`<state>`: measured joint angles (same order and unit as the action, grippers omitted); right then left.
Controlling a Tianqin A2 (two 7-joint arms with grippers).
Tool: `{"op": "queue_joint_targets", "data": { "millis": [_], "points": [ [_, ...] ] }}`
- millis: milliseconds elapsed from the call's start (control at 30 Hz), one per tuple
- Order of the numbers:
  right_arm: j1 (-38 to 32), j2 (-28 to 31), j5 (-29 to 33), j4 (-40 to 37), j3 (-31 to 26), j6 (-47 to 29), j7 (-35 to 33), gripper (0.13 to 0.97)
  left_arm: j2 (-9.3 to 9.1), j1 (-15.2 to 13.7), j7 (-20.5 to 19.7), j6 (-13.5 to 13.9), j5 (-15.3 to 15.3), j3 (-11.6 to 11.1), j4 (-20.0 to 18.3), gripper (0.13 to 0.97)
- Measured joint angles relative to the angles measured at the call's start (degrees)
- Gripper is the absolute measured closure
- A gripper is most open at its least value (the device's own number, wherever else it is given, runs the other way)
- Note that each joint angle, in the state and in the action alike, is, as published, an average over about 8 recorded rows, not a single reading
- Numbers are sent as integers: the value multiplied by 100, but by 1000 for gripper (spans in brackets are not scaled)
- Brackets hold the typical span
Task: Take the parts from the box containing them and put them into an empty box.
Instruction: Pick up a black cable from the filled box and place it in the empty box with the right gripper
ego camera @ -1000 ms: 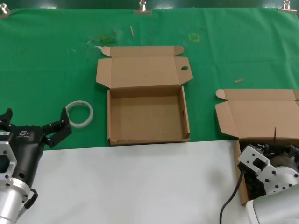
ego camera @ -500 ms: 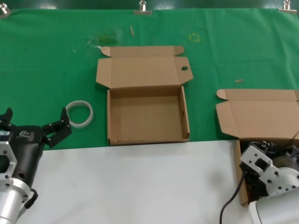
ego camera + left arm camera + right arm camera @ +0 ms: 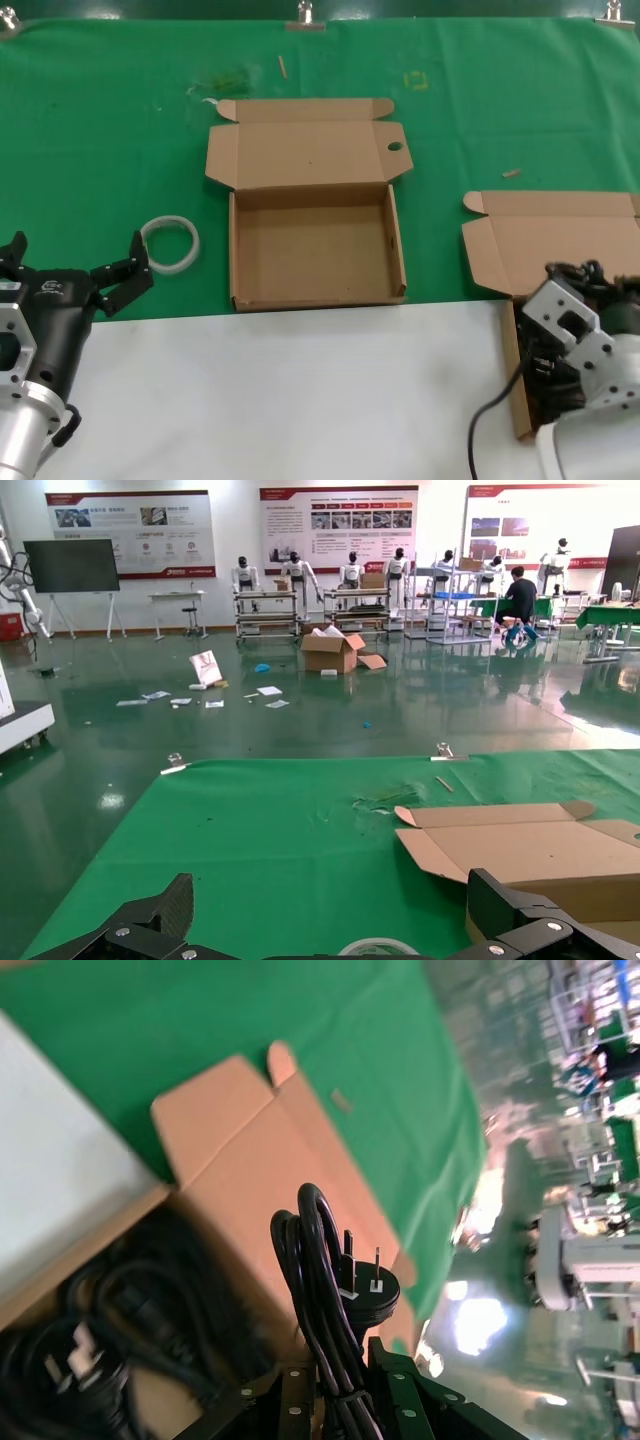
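Note:
My right gripper needs to let go of the black power cord bundle on the bottom of the empty box, toward the white tape ring [image 3: 284, 254].
My right gripper [image 3: 337, 1392] is shut on a black power cord bundle [image 3: 325, 1280] with a three-pin plug and holds it above the box with the cords [image 3: 225, 1130] at the table's front right. Several more cords [image 3: 90, 1340] lie in that box. In the head view the right gripper [image 3: 575, 300] is over this box [image 3: 545, 245], and the cord loops [image 3: 575, 272] show above it. The empty box [image 3: 315, 250], its lid tab pierced by a hole, stands open at centre. My left gripper [image 3: 75, 262] is open and empty at the front left.
A white ring of tape [image 3: 170, 243] lies on the green cloth just ahead of the left gripper, left of the empty box. A white sheet [image 3: 300, 390] covers the table's front. Small scraps [image 3: 511, 172] lie on the cloth at the back.
My right gripper has risen out of the box at the right with a cord bundle in it. The left arm has not moved.

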<state>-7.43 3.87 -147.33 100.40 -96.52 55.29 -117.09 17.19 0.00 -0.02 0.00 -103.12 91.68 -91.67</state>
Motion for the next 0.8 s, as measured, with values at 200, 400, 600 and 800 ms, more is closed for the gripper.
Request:
{"op": "queue_joint_targets", "data": {
  "millis": [200, 400, 600, 800],
  "points": [
    [-237, 0, 99, -32, -448, -104, 281, 865, 0, 0, 0, 0, 0, 0, 0, 132],
    [-684, -1, 74, -597, -1017, -505, 706, 867, 0, 0, 0, 0, 0, 0, 0, 132],
    [-1158, 0, -12, -1291, -1632, -1007, 1177, 869, 0, 0, 0, 0, 0, 0, 0, 132],
    [-1538, 2, -63, -1840, -2265, -1470, 1634, 869, 0, 0, 0, 0, 0, 0, 0, 132]
  ]
}}
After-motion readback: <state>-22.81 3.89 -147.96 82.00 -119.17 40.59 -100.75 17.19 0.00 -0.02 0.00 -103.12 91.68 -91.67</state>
